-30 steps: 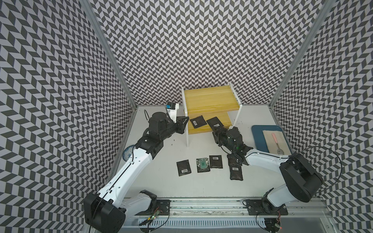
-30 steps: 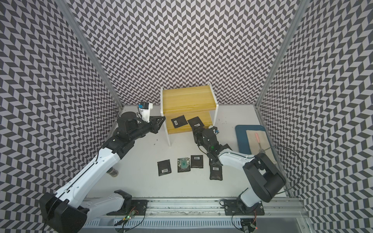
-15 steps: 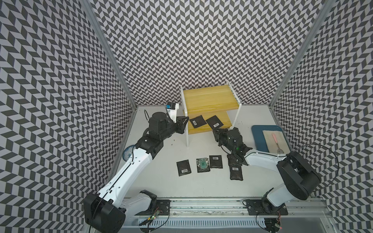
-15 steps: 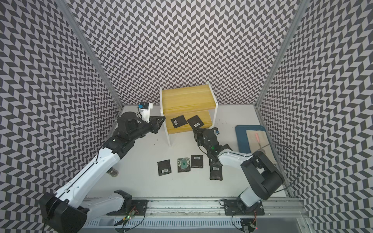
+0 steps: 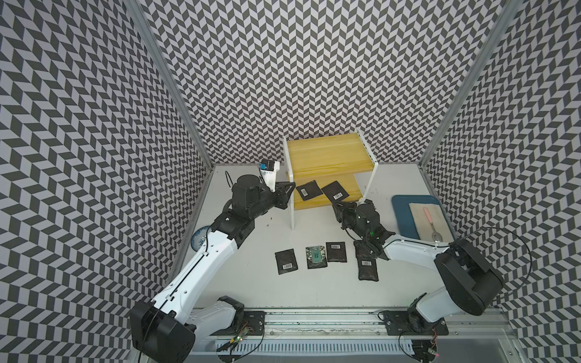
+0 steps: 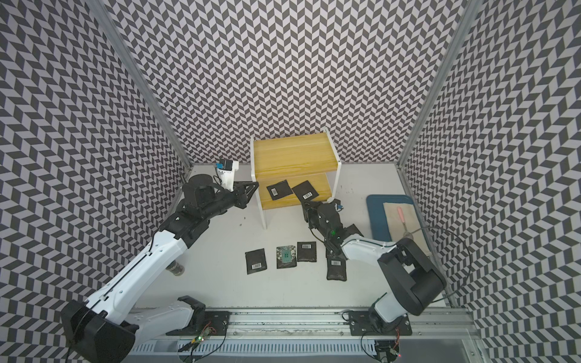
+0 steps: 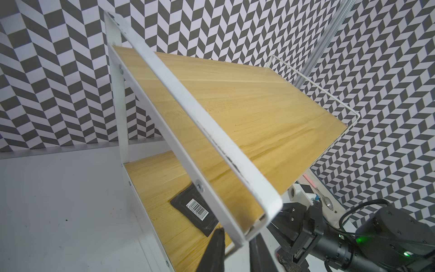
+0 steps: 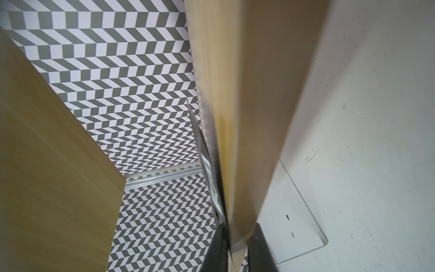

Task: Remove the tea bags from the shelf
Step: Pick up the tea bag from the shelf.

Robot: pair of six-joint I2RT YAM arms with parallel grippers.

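Note:
I will open my right gripper, as its fingers straddle the lower board's front edge with the tea bag, then clear the board and pinch the tea bag alone [image 5: 337, 195].
The shelf [image 5: 327, 154] [image 6: 292, 157] stands at the back, yellow boards in a white frame. Two black tea bags [image 5: 309, 189] [image 5: 336, 191] lie on its lower board. My left gripper [image 5: 290, 185] [image 7: 237, 233] is shut on the frame's front left corner, with one tea bag [image 7: 195, 212] just beyond it. My right gripper [image 5: 337, 207] [image 8: 239, 227] is at the lower board's front edge, shut over the right tea bag [image 8: 207, 160] with the board's edge also between its jaws. Several tea bags [image 5: 286, 261] lie on the table, one with a green-white face [image 5: 316, 257].
A blue tray [image 5: 399, 213] at the right holds a cloth and a pink-handled spoon [image 5: 429, 220]. A small blue patterned dish [image 5: 199, 242] sits by the left wall, partly under my left arm. Chevron walls close in three sides.
My right gripper's jaws have closed at the lower board's front edge, over the right tea bag. The shelf has moved slightly to the right, nudging my left gripper with it.

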